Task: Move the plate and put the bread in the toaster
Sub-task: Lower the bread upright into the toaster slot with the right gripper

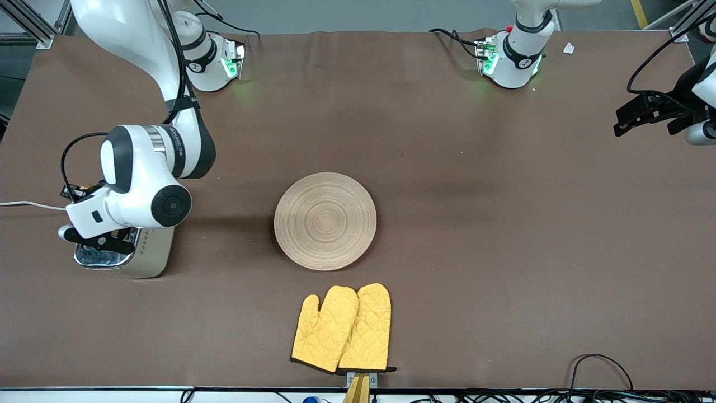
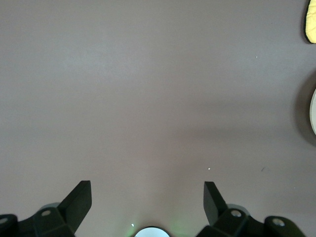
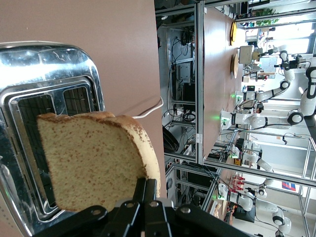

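My right gripper is going to release the bread in the toaster's slot farther from the white cord (image 1: 113, 222) (image 3: 42, 150). The bread is held tilted just above the slots.
The wooden plate (image 1: 325, 220) lies bare at the table's middle. The cream toaster (image 1: 150, 258) stands toward the right arm's end, mostly under the right arm. My right gripper (image 1: 99, 242) is over its chrome top. In the right wrist view the gripper (image 3: 150, 190) is shut on a corner of the brown speckled bread (image 3: 91, 163), held tilted just above the toaster's slots (image 3: 34, 118). The bread is hidden in the front view. My left gripper (image 1: 632, 120) waits open and empty above the left arm's end of the table; its own view shows it (image 2: 147, 197) over bare cloth.
A pair of yellow oven mitts (image 1: 342, 327) lies nearer to the front camera than the plate, by the table's edge. The toaster's white cord (image 1: 28, 205) runs off the right arm's end. The plate's rim (image 2: 313, 111) and a mitt (image 2: 311, 22) show in the left wrist view.
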Action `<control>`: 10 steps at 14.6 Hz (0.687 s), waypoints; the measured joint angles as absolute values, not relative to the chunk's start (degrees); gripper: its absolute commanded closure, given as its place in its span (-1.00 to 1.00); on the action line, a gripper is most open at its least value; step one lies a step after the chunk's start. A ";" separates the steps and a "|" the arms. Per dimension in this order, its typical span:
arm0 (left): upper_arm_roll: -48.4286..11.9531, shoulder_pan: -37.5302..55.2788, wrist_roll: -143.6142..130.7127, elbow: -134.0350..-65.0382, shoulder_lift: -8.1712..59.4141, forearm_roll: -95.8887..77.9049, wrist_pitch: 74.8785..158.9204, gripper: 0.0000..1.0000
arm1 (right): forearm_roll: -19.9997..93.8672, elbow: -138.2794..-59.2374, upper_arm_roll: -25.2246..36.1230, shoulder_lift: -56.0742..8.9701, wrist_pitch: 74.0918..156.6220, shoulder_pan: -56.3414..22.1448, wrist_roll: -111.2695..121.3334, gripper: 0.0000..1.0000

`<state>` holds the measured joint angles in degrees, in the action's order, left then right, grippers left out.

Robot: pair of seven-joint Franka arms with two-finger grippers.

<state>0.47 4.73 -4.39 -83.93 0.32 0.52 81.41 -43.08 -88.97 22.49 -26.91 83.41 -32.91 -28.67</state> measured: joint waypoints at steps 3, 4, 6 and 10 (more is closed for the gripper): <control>0.47 4.73 -4.39 -83.93 0.32 0.52 81.41 -1.00 | -43.08 -89.70 22.48 -26.90 84.23 -32.94 -28.67 0.99; 0.47 4.73 -4.39 -83.93 0.32 0.52 81.41 -1.00 | -43.09 -90.05 22.48 -26.90 84.70 -32.94 -28.67 0.99; 0.47 4.73 -4.39 -83.93 0.32 0.52 81.41 -1.00 | -43.09 -91.41 22.47 -26.91 86.01 -32.96 -28.69 0.99; 0.47 4.73 -4.39 -83.96 0.34 0.52 81.41 -1.00 | -43.09 -94.05 22.46 -26.90 87.87 -32.97 -28.83 0.87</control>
